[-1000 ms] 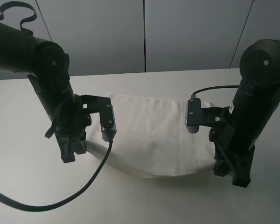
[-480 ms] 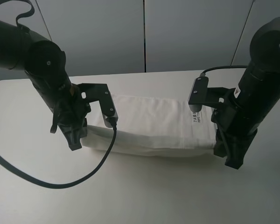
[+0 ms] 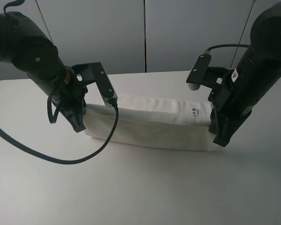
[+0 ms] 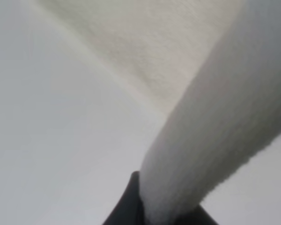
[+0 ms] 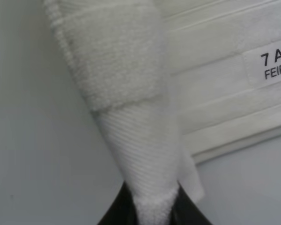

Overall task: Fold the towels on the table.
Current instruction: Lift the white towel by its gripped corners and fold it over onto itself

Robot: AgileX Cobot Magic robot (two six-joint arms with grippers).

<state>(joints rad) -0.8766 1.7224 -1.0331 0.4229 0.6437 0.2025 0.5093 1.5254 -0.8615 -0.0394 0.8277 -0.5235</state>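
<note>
Next, my left gripper lets go of the white towel's near corner over its far corner (image 3: 111, 88), away from the printed label.
The white towel (image 3: 150, 126) lies across the middle of the table (image 3: 140, 187), its near edge lifted and carried back over the far part. Its printed label (image 3: 194, 113) shows near the right end. My left gripper (image 3: 79, 125) is shut on the towel's near left corner; the left wrist view shows the cloth (image 4: 215, 126) pinched between the fingers. My right gripper (image 3: 220, 140) is shut on the near right corner; the right wrist view shows the border band (image 5: 145, 154) held between the fingers and the label (image 5: 274, 63) beside it.
A black cable (image 3: 61, 159) loops from the left arm over the table's near left part. Grey wall panels (image 3: 145, 33) stand behind the table's far edge.
Both grippers have lifted and carried the towel's near edge toward the far side. The towel has gone from a wide sagging sheet to a narrower band, and the label has come into view.
</note>
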